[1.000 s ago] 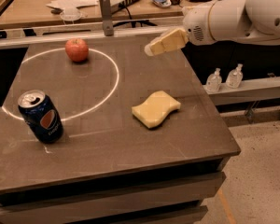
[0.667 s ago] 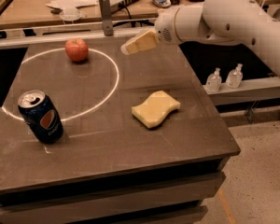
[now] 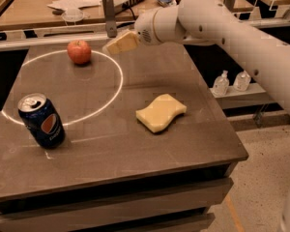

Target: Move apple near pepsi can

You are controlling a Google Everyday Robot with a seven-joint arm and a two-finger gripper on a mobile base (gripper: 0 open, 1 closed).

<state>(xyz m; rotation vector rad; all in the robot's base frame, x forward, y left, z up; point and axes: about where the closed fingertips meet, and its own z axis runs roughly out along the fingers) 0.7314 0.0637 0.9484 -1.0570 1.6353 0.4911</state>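
Next, I reach the red apple on the white circle line's far edge and close around the apple's sides (image 3: 79, 53).
A small red apple (image 3: 79, 51) sits at the far left of the dark table (image 3: 135, 149), on the far edge of a white circle line. The dark blue pepsi can (image 3: 41, 121) stands upright at the near left, on the circle's near edge. My gripper (image 3: 117, 44) is above the far middle of the table, just right of the apple and apart from it, with nothing seen in it. The white arm reaches in from the right.
A pale yellow sponge (image 3: 160, 112) lies right of centre. A grey post (image 3: 109, 14) stands at the table's far edge. A cluttered bench (image 3: 63, 6) runs behind. Two small bottles (image 3: 232, 81) sit on a low shelf at the right.
My gripper has moved left across the far side of the table, from the right part toward the apple. The apple, can and sponge have not moved.
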